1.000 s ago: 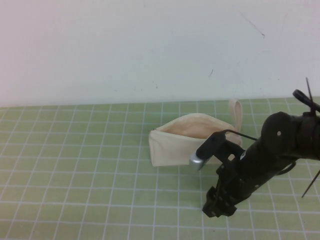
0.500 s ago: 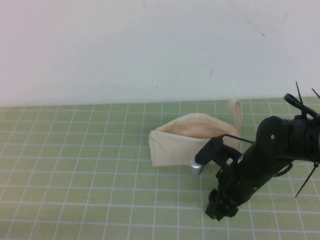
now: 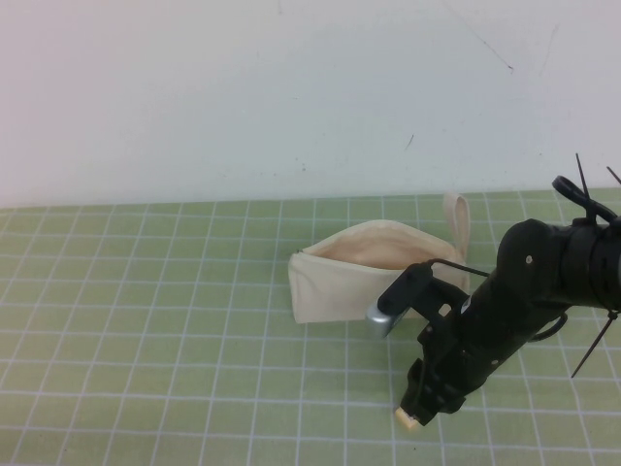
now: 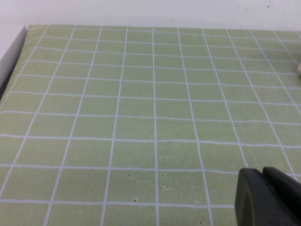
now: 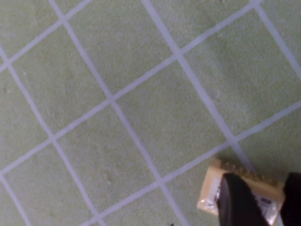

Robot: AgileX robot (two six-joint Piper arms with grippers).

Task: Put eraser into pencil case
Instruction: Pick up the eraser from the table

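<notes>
The eraser lies lengthwise across the fingers of my right gripper with one end sticking out past a finger's end, so next I open, lift, turn and grip the eraser's long sides (image 5: 248, 172).
The pencil case (image 3: 340, 277) is a cream-white pouch lying open on the green grid mat, its peach lining showing and its loop strap (image 3: 458, 218) at the far right end. My right gripper (image 3: 419, 413) is in front of the pouch, pointing down at the mat. It is over the eraser (image 3: 406, 418), a tiny tan block that sticks out at the fingertips. In the right wrist view the eraser (image 5: 211, 193) with its white label lies on the mat, partly hidden behind the black fingers (image 5: 237, 202). My left gripper (image 4: 265, 176) is shut and empty over bare mat, out of the high view.
The green grid mat (image 3: 146, 340) covers the table up to a white wall (image 3: 291, 97) at the back. The mat's left edge (image 4: 19, 44) shows in the left wrist view. My right arm's black body (image 3: 543, 282) covers the pouch's right front corner.
My right gripper has moved slightly down and the tan eraser now shows at its fingertips, where only black fingers showed before. The pouch has not moved.
</notes>
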